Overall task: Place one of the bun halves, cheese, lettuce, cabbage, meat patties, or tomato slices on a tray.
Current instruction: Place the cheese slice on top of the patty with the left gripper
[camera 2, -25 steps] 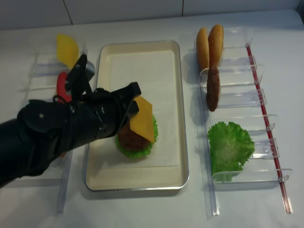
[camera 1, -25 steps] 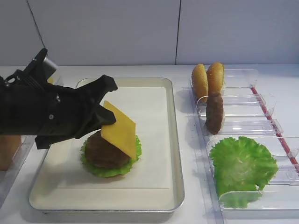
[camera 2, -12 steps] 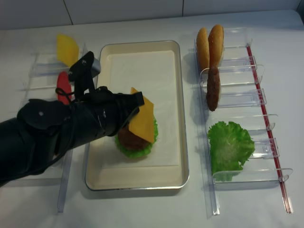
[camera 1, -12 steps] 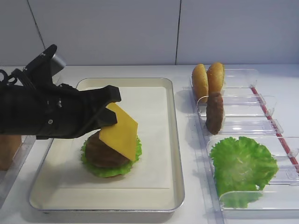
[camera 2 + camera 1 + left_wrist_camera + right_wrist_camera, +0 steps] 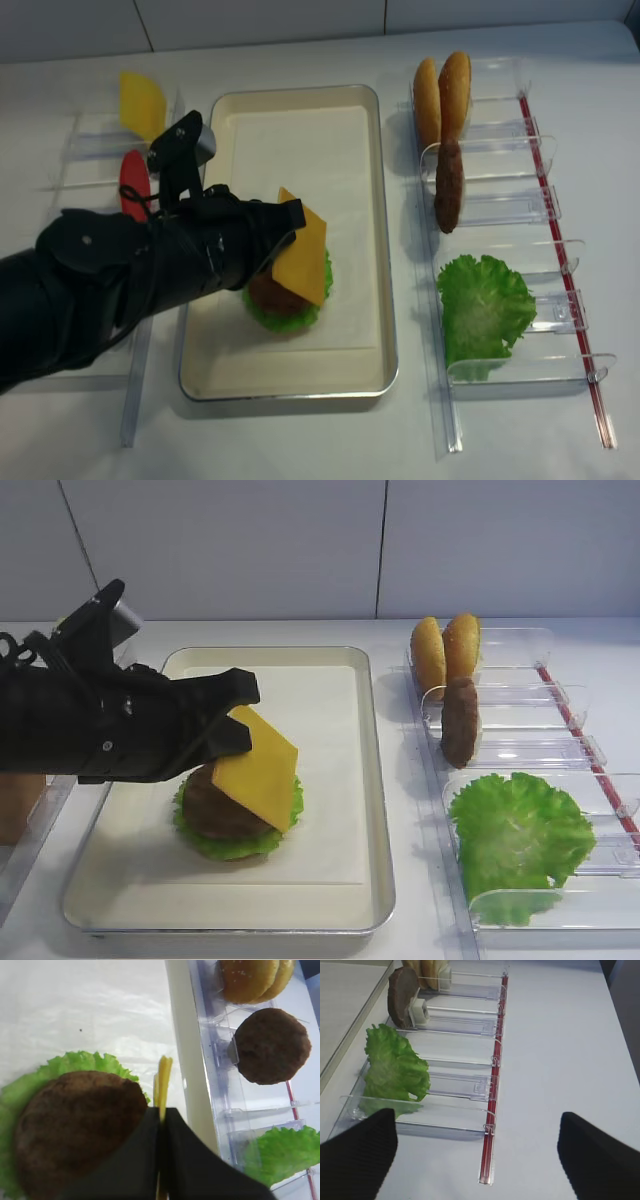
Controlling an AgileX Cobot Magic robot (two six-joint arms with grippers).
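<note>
Next, my left gripper lets go of the orange cheese on top of the meat patty (image 5: 280, 267) (image 5: 75, 1130) on the lettuce in the tray.
My left gripper (image 5: 236, 723) is shut on the orange cheese (image 5: 262, 770), pinching its upper corner. The slice hangs tilted over a meat patty (image 5: 212, 808) that lies on lettuce (image 5: 235, 848) in the tray (image 5: 378, 810). Its low edge reaches the patty's right side. From above, the cheese (image 5: 305, 250) covers part of the patty (image 5: 270, 295). The left wrist view shows the cheese (image 5: 163, 1077) edge-on between the shut fingers (image 5: 190, 1160), beside the patty (image 5: 75, 1125). My right gripper (image 5: 475, 1160) is open over bare table, holding nothing.
Clear bins at the right hold bun halves (image 5: 442, 95), a patty (image 5: 449, 187) and lettuce (image 5: 485, 310), with a red strip (image 5: 492, 1125) along them. Left bins hold a pale yellow slice (image 5: 142, 103) and a tomato slice (image 5: 132, 185).
The left gripper has shifted a little right and lowered the cheese, which now lies flatter and closer onto the patty. The grip stayed shut.
</note>
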